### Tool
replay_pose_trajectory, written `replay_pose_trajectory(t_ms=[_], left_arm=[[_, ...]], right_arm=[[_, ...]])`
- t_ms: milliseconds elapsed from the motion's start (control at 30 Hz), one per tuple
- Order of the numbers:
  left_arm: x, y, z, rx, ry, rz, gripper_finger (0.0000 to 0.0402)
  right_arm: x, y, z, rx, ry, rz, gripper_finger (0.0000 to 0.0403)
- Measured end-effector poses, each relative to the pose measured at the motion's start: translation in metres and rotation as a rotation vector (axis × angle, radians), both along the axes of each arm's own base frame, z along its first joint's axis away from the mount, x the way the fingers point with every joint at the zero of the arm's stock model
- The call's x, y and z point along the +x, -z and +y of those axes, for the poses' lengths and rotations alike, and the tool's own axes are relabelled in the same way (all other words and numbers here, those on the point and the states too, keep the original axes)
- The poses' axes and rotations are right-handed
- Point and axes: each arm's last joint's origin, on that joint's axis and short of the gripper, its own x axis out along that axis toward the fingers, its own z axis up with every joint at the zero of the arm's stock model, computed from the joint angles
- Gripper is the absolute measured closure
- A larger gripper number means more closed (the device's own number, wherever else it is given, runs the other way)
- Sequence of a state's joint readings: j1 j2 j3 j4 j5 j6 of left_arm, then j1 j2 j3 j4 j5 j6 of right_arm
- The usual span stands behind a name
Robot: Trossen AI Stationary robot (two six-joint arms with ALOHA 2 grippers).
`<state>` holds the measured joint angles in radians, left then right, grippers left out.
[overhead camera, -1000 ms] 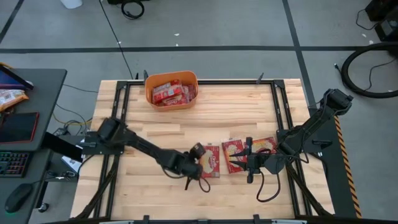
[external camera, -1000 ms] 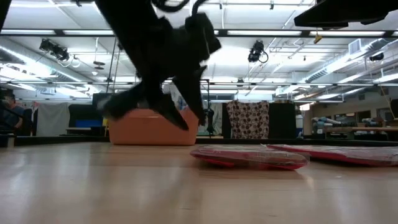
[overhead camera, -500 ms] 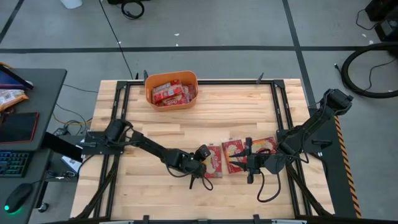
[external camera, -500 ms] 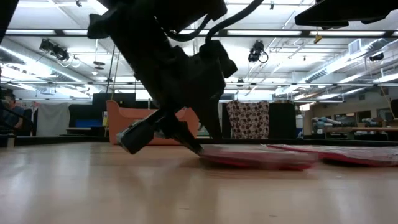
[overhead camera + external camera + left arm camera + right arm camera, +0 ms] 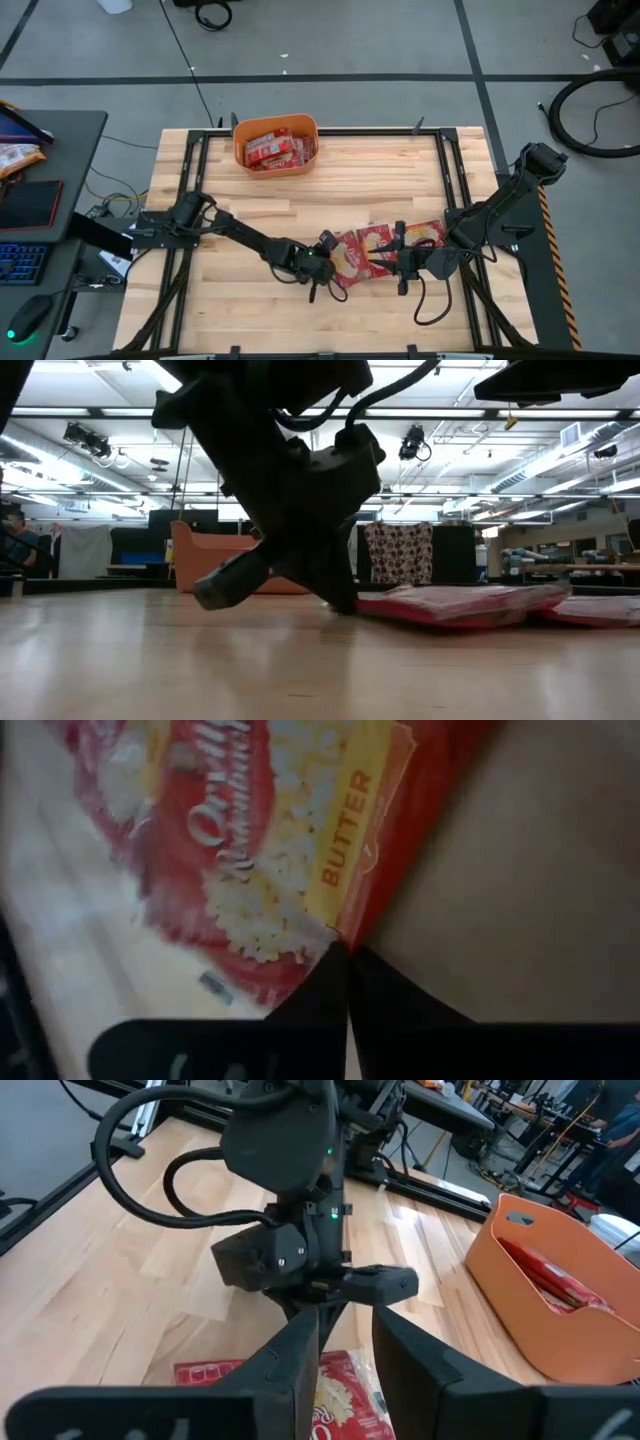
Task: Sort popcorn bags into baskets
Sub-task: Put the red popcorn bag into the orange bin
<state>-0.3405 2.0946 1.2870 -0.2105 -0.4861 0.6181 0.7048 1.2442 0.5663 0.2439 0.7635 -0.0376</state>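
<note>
Next, I release the red popcorn bag from my left gripper so that it rests on top of the bags inside the orange basket [image 5: 273,147].
A red popcorn bag [image 5: 347,258] lies on the table in front of my left gripper [image 5: 324,266], which is down at the tabletop and shut at the bag's near-left edge. Two more bags [image 5: 375,244] [image 5: 425,233] lie just to its right. My right gripper [image 5: 386,256] stands open over the middle bag, and its wrist view shows my left gripper's bag [image 5: 335,1398] below the gap between the fingers. The orange basket [image 5: 240,150] stands at the table's far edge with several bags [image 5: 272,148] inside. My left gripper is shut on the bag's edge [image 5: 335,938], near a corner, caught at the very tips of the two fingers [image 5: 320,985]. The fingers slant down from the table's left side. The bag [image 5: 450,605] rests on the table, its right side against the neighbouring bag.
Dark metal rails [image 5: 190,180] run along the table's left and right sides. A desk with a keyboard [image 5: 22,262] and an orange-and-white snack packet [image 5: 18,155] stands to the left. Bare wood lies between the bags and the basket.
My left gripper has dropped to the tabletop, moved toward the table's right edge and shut at the bag's edge. The bag has slid a little to the right, against the bag beside it, and turned slightly.
</note>
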Motion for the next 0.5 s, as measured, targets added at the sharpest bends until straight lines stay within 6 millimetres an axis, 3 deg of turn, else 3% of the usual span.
replay_pose_trajectory(t_ms=[100, 267, 500], left_arm=[[0.0, -0.014, -0.003, 0.079, -0.044, -0.015, 0.0397], [-0.005, -0.065, -0.002, 0.211, -0.132, -0.086, 0.0398], [-0.025, -0.131, 0.024, 0.346, -0.325, -0.213, 0.0399]], right_arm=[[0.0, 0.0, 0.0, 0.0, 0.0, 0.001, 0.03], [0.0, 0.001, 0.0, 0.0, 0.003, 0.008, 0.03], [0.0, 0.001, 0.0, 0.0, 0.003, 0.009, 0.03]])
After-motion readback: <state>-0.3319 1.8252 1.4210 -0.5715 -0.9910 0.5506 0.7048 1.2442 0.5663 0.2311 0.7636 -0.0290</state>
